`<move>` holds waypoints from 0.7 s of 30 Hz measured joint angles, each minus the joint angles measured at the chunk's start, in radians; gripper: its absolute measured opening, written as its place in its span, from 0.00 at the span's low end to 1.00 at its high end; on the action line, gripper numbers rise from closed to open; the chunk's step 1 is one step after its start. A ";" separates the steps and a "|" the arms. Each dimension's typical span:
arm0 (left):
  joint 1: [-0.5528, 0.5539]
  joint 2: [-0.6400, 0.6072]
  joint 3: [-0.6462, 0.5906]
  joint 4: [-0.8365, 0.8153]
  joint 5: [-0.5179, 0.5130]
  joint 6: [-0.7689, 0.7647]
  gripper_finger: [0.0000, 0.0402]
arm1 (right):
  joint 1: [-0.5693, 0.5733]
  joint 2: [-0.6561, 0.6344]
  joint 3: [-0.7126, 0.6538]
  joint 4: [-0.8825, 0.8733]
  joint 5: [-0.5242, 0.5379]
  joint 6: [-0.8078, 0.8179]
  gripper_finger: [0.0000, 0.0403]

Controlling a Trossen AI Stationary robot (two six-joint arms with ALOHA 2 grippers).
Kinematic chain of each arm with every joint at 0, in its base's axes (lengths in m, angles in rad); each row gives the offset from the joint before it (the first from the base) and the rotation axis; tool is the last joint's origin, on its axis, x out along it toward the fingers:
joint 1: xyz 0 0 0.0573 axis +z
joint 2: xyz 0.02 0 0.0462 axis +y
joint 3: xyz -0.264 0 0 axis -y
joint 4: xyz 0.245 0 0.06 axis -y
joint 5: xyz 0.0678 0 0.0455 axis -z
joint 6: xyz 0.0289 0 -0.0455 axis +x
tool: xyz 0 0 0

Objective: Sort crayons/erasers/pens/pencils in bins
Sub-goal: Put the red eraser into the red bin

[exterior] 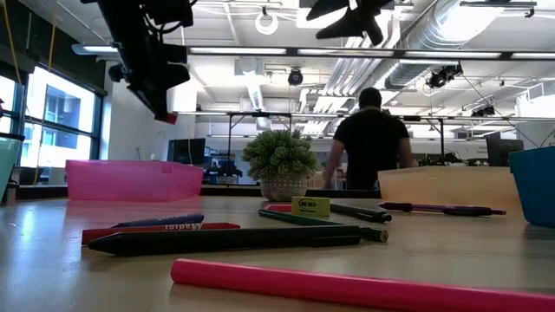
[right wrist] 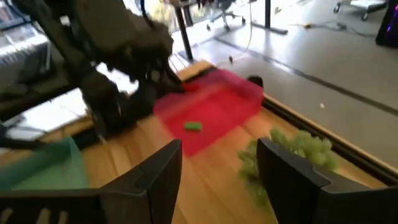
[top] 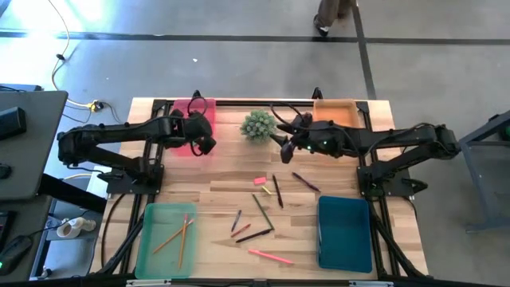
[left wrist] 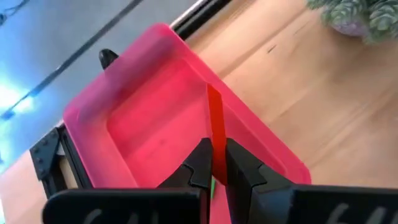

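Next, my left gripper releases the red eraser on the pink bin's bottom (top: 200, 135) (left wrist: 214, 163), up against the end of the green eraser.
My left gripper (left wrist: 214, 152) hangs shut on a small red eraser (left wrist: 214, 118) above the near right corner of the pink bin (top: 191, 119). A green eraser (right wrist: 193, 126) lies on the floor of that bin. My right gripper (right wrist: 221, 174) stands open and holds nothing, raised just right of the potted plant (top: 257, 125). Pens, pencils, crayons and two small erasers (top: 260, 185) lie flat on the table's middle. A pink pencil (exterior: 347, 286) lies nearest the front edge. The light green bin (top: 166, 239) holds two orange pencils. My left gripper pinches the red eraser between its two fingers (left wrist: 200, 158). The eraser shows edge-on as a narrow strip, and its free end (left wrist: 213, 99) sticks out past the fingertips. The fingers slant down toward the table's right. The eraser is lifted clear, over the pink bin's wall.
The orange bin (top: 335, 112) stands at the far right and the teal bin (top: 344, 231) at the near right. The plant sits between the two grippers. A person (exterior: 371, 139) stands in the room beyond the far edge.
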 joint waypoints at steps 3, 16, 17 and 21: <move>0.023 0.000 0.000 -0.010 0.030 -0.001 0.02 | 0.001 -0.002 0.000 -0.097 -0.026 0.022 0.50; 0.221 0.053 0.000 -0.028 0.320 0.041 0.02 | 0.001 -0.002 0.000 -0.449 -0.126 0.211 0.50; 0.235 0.059 0.000 -0.028 0.341 0.049 0.02 | 0.001 -0.002 0.000 -0.455 -0.130 0.217 0.50; 0.280 0.075 0.000 -0.028 0.403 0.082 0.02 | 0.002 -0.002 0.000 -0.465 -0.134 0.221 0.50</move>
